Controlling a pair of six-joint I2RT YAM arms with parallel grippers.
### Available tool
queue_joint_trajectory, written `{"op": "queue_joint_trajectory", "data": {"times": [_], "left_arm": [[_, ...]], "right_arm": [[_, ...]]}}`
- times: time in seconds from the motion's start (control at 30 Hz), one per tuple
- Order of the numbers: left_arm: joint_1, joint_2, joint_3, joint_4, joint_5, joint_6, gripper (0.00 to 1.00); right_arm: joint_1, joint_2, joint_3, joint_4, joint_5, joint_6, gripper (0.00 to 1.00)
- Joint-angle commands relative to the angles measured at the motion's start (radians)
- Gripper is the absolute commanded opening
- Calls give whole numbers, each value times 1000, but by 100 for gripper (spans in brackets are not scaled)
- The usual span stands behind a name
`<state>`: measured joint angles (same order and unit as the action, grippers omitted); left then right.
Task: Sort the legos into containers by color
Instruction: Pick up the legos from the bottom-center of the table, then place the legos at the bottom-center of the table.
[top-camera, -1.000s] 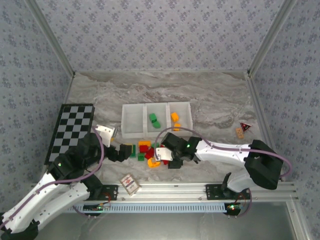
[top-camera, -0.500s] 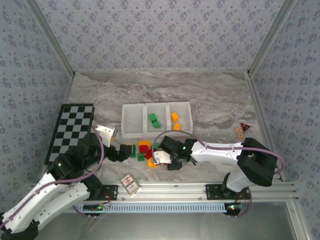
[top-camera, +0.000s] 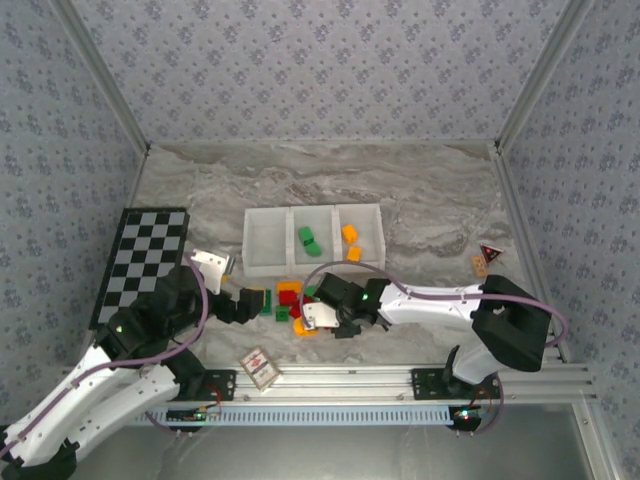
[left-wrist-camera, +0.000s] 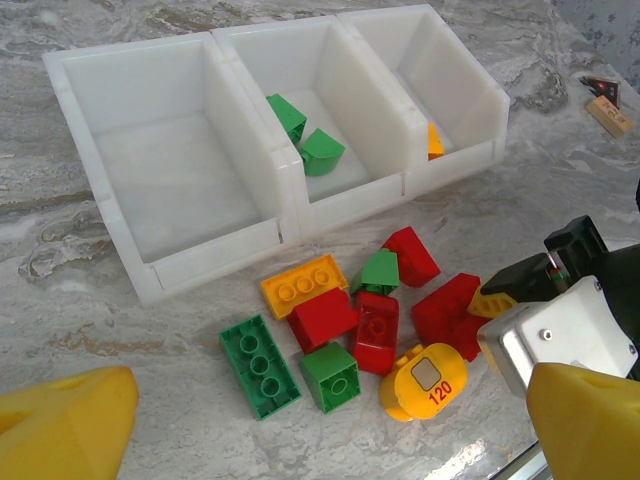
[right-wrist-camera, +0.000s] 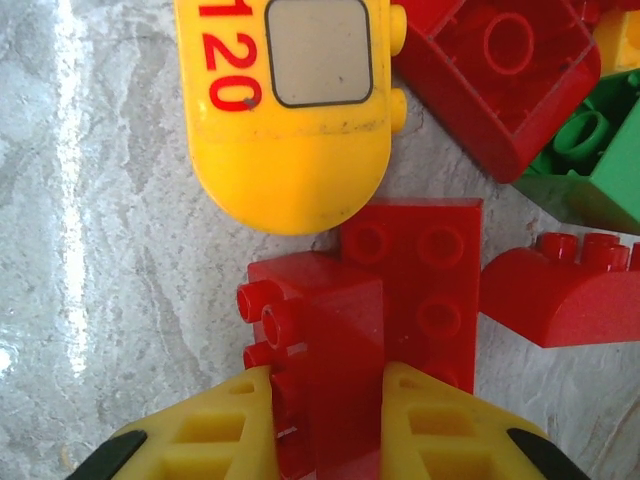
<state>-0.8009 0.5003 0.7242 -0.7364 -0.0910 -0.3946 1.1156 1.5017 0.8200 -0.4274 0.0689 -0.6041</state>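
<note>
The red brick is tight against the flat red plate and yellow rounded brick, so next my right gripper pulls it clear, opens, and grabs its near end (right-wrist-camera: 343, 440).
The legos lie in a pile (left-wrist-camera: 370, 320) in front of the containers (left-wrist-camera: 215, 265), a white tray of three bins. Two green bricks (left-wrist-camera: 305, 135) sit in the middle bin and orange ones (top-camera: 349, 240) in the right bin; the left bin holds nothing. My right gripper (right-wrist-camera: 330, 400) is down at the pile's right side, shut on a red brick (right-wrist-camera: 330, 330) lying on its side beside another red brick, studs up. A yellow rounded brick marked 120 (right-wrist-camera: 290, 100) touches the brick's far end. My left gripper (left-wrist-camera: 320, 440) hovers open just before the pile, holding nothing.
A black-and-white checkerboard (top-camera: 140, 260) lies at the left. A red-patterned card (top-camera: 260, 367) rests near the front rail. Two small tokens (top-camera: 482, 262) sit at the right. Patterned walls enclose the marble table on three sides.
My right gripper has slid a little left into the pile and closed its fingers on the red brick. The left arm has stayed still and open.
</note>
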Motion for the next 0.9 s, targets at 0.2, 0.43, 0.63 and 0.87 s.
{"op": "queue_joint_trajectory", "data": {"times": [0.2, 0.43, 0.63, 0.87], "left_arm": [[-7, -2, 0, 10, -6, -6, 100], [-6, -3, 0, 11, -6, -6, 100], [-7, -3, 0, 11, -6, -6, 100], [-9, -3, 0, 11, -7, -6, 100]], "right_arm": [[4, -84, -27, -92, -10, 16, 15], [-1, -131, -53, -97, -2, 33, 16], [2, -79, -47, -81, 28, 43, 19], [7, -45, -38, -73, 74, 45, 39]]}}
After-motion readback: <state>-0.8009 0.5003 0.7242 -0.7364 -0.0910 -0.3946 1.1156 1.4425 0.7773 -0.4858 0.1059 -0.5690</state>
